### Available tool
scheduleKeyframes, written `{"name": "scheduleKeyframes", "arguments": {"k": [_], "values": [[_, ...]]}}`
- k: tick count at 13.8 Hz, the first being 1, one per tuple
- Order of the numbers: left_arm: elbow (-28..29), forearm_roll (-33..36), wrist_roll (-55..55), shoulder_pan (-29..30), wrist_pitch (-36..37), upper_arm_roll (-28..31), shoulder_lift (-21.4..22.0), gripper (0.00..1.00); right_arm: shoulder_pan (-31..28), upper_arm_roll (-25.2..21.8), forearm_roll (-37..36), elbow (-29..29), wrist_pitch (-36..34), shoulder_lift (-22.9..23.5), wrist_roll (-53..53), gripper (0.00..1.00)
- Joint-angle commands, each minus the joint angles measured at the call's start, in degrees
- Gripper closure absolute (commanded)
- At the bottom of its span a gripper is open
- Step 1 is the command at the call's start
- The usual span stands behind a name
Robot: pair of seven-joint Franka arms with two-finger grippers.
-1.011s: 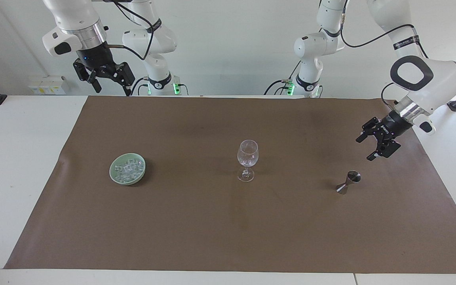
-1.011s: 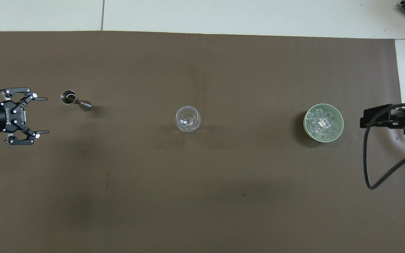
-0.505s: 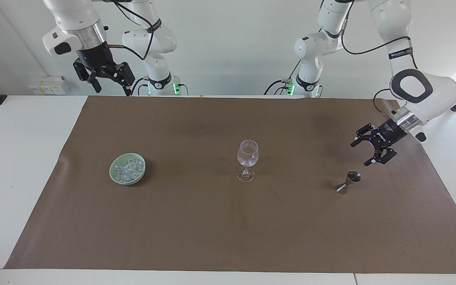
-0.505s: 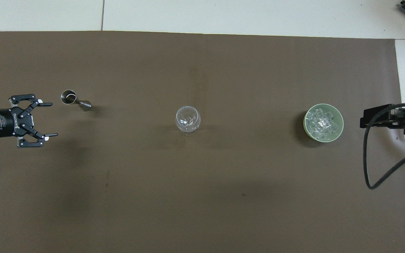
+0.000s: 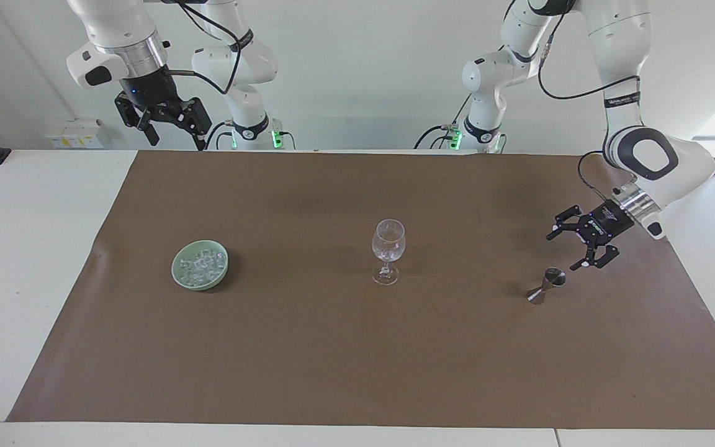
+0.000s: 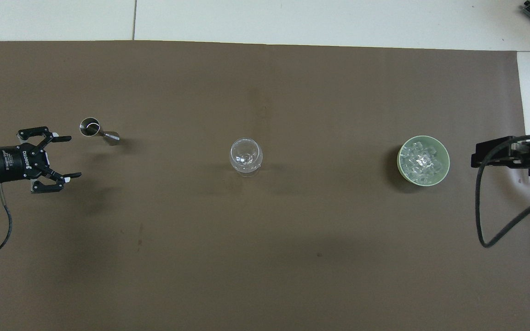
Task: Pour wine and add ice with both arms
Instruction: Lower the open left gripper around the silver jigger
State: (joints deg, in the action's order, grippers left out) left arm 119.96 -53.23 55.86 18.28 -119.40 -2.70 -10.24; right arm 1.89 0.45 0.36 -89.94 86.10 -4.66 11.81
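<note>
I should next move my left gripper to the steel jigger's narrow middle [image 6: 102, 133], just below its open upper cup, and close it there.
An upright clear wine glass [image 5: 388, 251] [image 6: 245, 157] stands mid-mat. The ice [image 5: 202, 263] [image 6: 423, 159] is heaped in a pale green dish [image 5: 175, 270] [image 6: 400, 162] toward the right arm's end. A small steel jigger [image 5: 547, 285] [image 6: 98, 131] stands toward the left arm's end. My left gripper [image 5: 561, 251] [image 6: 74, 156] hangs low and open just beside the jigger, tilted toward it, not touching. My right gripper [image 5: 176, 139] [image 6: 499, 154] waits open, high above the mat's edge near its base. The wine is out of view.
A brown mat [image 5: 332, 360] [image 6: 265, 257] covers most of the white table [image 5: 28, 261]. A black cable [image 6: 490, 230] loops down from the right wrist over the mat's end. Only the glass, dish and jigger stand on the mat.
My left gripper has come down and moved in toward the jigger, staying open. The right arm, glass, dish and jigger have not moved.
</note>
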Motion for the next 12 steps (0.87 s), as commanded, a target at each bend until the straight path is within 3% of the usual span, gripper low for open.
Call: {"name": "scheduleKeyframes", "arguments": {"k": [1,12], "values": [[0.2,-2.7,0.4,1.6,0.1,-0.4,-0.9,0.00,0.0,0.2,-0.6,-1.4,0.7,-1.1,0.0,0.00],[-0.4,-13.0,-1.0,3.2,-0.7,-1.0,-5.9,0.00,0.0,0.2,-0.6,-1.4,0.7,-1.1,0.0,0.00]]}}
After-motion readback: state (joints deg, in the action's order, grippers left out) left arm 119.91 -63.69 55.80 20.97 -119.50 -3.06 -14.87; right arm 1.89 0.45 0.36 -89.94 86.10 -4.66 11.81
